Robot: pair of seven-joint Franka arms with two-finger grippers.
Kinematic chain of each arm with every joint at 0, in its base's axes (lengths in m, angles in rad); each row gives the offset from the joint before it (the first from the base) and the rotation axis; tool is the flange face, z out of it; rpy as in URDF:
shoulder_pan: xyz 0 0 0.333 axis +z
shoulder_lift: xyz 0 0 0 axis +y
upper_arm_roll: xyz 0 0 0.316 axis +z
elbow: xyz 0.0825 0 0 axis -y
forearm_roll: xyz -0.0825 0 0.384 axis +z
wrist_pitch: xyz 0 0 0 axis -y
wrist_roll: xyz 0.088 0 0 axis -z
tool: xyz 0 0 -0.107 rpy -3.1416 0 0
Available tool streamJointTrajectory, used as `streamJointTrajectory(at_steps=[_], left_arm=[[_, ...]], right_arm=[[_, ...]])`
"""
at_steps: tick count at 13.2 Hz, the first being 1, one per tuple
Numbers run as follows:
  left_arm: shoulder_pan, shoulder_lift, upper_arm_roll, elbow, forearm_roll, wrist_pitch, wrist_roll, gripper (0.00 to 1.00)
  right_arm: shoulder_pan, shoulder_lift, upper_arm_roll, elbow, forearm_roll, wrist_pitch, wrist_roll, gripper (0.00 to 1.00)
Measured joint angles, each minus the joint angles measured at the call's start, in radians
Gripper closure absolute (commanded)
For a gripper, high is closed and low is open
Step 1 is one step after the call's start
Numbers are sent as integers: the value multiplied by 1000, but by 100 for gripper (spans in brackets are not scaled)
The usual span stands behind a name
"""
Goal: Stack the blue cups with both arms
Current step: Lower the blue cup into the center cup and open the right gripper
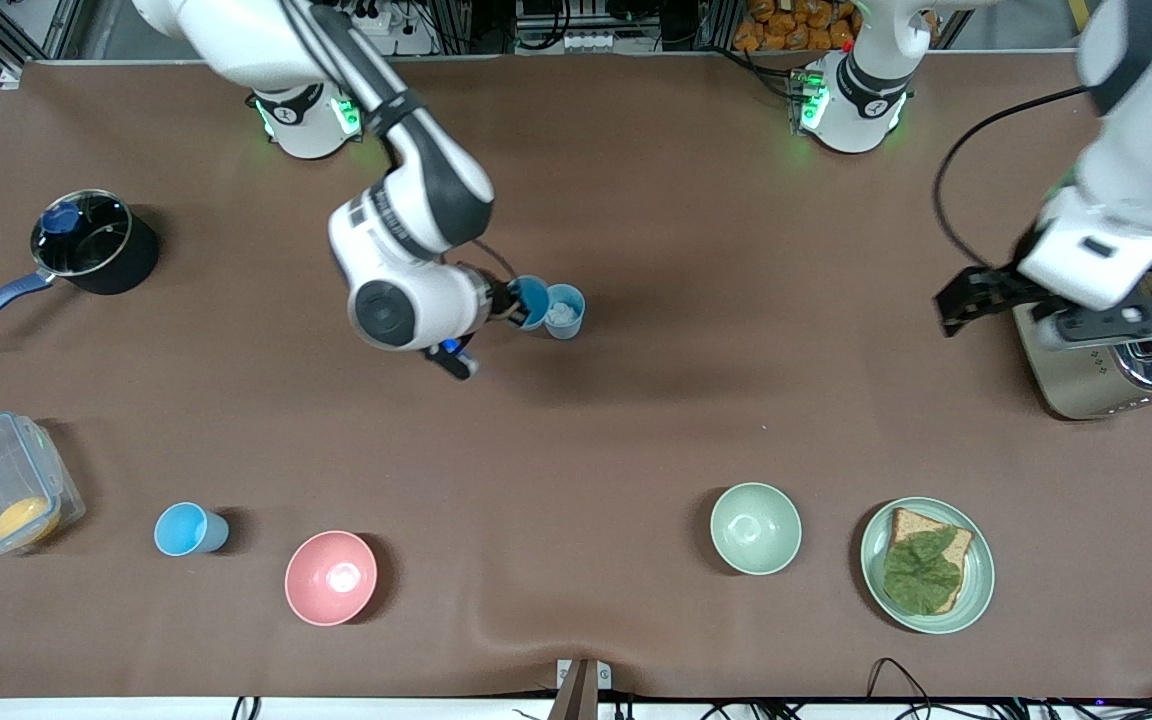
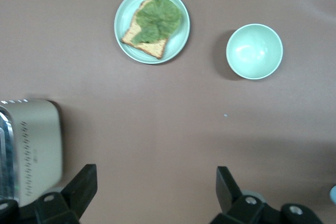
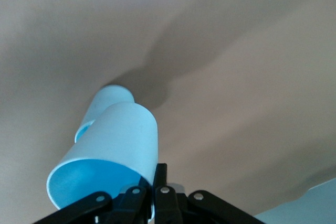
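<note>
Next, my right gripper releases the bright blue cup inside the paler grey-blue cup (image 1: 561, 301) (image 3: 101, 109) with the whitish inside.
My right gripper (image 1: 514, 303) is shut on the rim of a bright blue cup (image 1: 532, 298) near the middle of the table and holds it tilted. A paler grey-blue cup (image 1: 566, 312) with a whitish inside stands upright right beside it, toward the left arm's end. In the right wrist view the fingers (image 3: 156, 174) pinch the held cup's wall (image 3: 113, 145), and the second cup (image 3: 107, 100) shows past it. Another sky-blue cup (image 1: 191, 528) stands near the front edge. My left gripper (image 1: 976, 298) is open and empty, up over the toaster (image 1: 1106, 365); in the left wrist view (image 2: 155, 190) only bare table lies between its fingers.
A black pot (image 1: 91, 245) with a blue handle and a clear box (image 1: 1, 495) stand toward the right arm's end. A pink bowl (image 1: 331, 578), a pale green bowl (image 1: 756, 528) and a plate (image 1: 976, 590) with bread and lettuce stand along the front.
</note>
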Motion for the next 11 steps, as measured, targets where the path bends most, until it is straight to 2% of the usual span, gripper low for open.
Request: streamJointTrajectory(at_steps=[2, 9, 10, 11], left_arm=[[8, -19, 30, 0, -5, -34, 44, 0], [13, -30, 30, 10, -5, -40, 44, 0], [13, -30, 30, 11, -5, -40, 44, 0], [13, -30, 30, 13, -5, -41, 44, 0]], right_arm=[[24, -1, 0, -2, 7, 20, 42, 100], [65, -1, -1, -17, 13, 86, 93, 100], [68, -1, -1, -18, 13, 93, 95, 79], [68, -1, -1, -19, 13, 96, 96, 3]])
